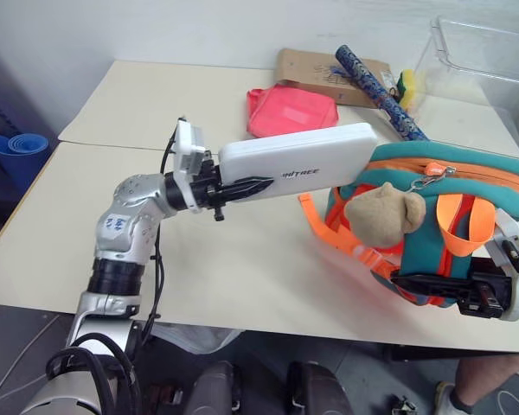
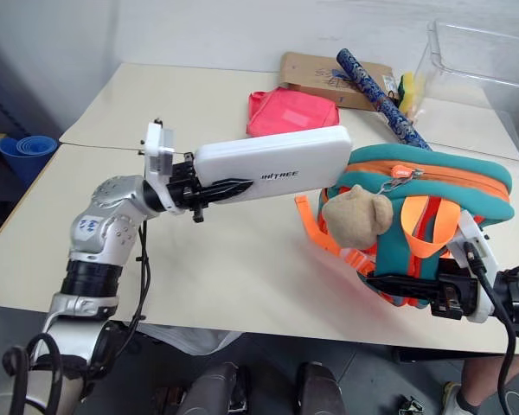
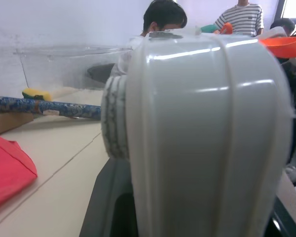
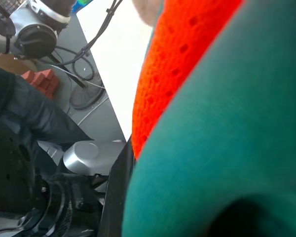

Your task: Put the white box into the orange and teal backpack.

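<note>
I will release the white box from my left gripper inside the backpack's top zipper opening [image 1: 451, 173], behind the tan plush toy.
The white box [image 1: 303, 160] hangs level above the table, lettering facing me, with my left gripper [image 1: 244, 180] shut on its left end. Its right end reaches over the left top corner of the orange and teal backpack [image 1: 454, 177], which stands at the table's near right edge with its zipper along the top. A tan plush toy [image 1: 382, 212] hangs on the backpack's front. My right gripper [image 1: 415, 284] is shut on the backpack's lower front edge. Up close, the box [image 3: 202, 133] is seen end-on in the left wrist view, and teal and orange fabric [image 4: 222, 123] shows in the right wrist view.
A flat pink-red pouch [image 1: 291, 111] lies behind the box. A brown cardboard box [image 1: 311, 69], a blue patterned roll [image 1: 376, 86] and a clear plastic bin [image 1: 484, 60] stand at the back right. A person's leg [image 1: 493, 380] is by the near right corner.
</note>
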You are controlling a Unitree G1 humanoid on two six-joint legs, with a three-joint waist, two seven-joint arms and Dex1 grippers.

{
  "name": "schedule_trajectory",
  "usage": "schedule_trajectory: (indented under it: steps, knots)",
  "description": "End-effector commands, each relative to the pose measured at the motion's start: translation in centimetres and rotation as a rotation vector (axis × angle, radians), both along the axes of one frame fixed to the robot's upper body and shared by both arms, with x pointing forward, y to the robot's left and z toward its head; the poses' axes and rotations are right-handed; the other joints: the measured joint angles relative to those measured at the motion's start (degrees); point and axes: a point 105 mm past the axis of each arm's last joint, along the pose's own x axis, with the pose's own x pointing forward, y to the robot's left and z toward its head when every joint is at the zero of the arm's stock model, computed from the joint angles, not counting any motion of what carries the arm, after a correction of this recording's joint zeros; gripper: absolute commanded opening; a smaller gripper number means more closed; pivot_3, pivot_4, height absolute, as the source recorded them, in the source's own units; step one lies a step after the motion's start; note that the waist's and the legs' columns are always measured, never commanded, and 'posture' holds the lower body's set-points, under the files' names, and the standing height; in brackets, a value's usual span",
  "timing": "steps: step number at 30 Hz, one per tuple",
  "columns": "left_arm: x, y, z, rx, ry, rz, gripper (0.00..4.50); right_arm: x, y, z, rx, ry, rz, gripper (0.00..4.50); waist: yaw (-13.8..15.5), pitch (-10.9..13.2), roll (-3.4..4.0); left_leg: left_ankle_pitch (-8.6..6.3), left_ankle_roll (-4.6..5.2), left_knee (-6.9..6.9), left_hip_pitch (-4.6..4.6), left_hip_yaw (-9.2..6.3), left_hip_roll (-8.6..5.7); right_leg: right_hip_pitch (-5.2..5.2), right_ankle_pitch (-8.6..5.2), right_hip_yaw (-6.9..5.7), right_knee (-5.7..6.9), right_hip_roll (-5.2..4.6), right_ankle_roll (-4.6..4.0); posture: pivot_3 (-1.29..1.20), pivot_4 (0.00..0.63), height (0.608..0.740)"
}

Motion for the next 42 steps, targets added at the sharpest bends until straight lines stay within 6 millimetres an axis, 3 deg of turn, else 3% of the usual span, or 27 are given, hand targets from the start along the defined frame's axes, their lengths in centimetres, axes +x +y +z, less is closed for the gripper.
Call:
schedule_trajectory:
  steps: [1,10,25,28,31,34,38,42]
  knots:
    - [-0.4,-1.7,0.1,0.046,-0.084,-0.076,1.25,-0.3,0.6,0.1,-0.002,-0.014,0.019,0.02,0.1,0.0,-0.02,0.00,0.01,0.01,0.00,0.00,-0.02,0.00,0.01,0.01,0.00,-0.01,0.03,0.00,0.150,0.740]
    - [2.4,-1.4,2.9,-0.027,-0.159,-0.005,1.25,-0.9,0.8,0.1,0.011,0.011,0.023,0.02,0.6,0.1,-0.10,0.01,0.04,0.03,-0.11,-0.04,-0.02,-0.05,0.05,-0.03,-0.06,-0.03,0.09,0.00,0.150,0.740]
    - [-1.7,-4.2,-0.3,0.245,-0.179,-0.417,1.25,-0.9,-0.5,-0.5,0.039,-0.037,-0.070,0.02,0.7,0.1,-0.13,0.02,0.07,0.12,-0.17,-0.05,-0.02,-0.06,0.06,-0.54,-0.03,0.01,0.10,0.00,0.150,0.740]
    - [-1.2,-7.5,-0.5,0.384,-0.171,-0.421,1.25,-1.1,-1.3,-0.4,0.028,-0.040,-0.093,0.02,0.9,0.1,-0.15,0.03,0.08,0.20,-0.22,-0.05,-0.02,-0.06,0.06,-0.55,-0.02,0.03,0.10,0.00,0.150,0.740]
    - [-0.5,-11.9,0.4,0.368,-0.117,-0.375,1.25,-0.9,-1.6,-0.5,0.013,-0.044,-0.105,0.02,1.6,0.1,-0.15,-0.03,0.20,0.62,-0.54,-0.31,-0.04,-0.08,0.08,-0.67,0.00,0.13,0.14,0.00,0.150,0.740]
    - [0.2,-15.5,0.0,0.402,-0.117,-0.278,1.25,-0.9,-1.7,-0.5,0.005,-0.054,-0.112,0.02,1.5,0.1,-0.15,-0.23,0.53,0.89,-0.80,-0.45,-0.17,-0.09,0.18,-0.59,-0.07,0.01,0.33,0.00,0.150,0.740]
    - [0.6,-18.3,0.6,0.317,-0.104,-0.182,1.25,-1.1,-1.5,-0.2,0.008,-0.071,-0.120,0.02,1.0,0.1,-0.19,-0.31,0.65,0.87,-0.91,-0.42,-0.17,-0.12,0.27,-0.53,-0.21,-0.18,0.49,0.00,0.150,0.740]
    - [-0.9,-20.9,-1.1,0.322,-0.064,-0.230,1.25,-1.1,-0.7,-0.6,0.021,-0.075,-0.125,0.02,1.1,0.1,-0.20,-0.27,0.52,0.87,-0.89,-0.42,-0.08,-0.14,0.27,-0.62,-0.30,-0.14,0.49,0.00,0.150,0.740]
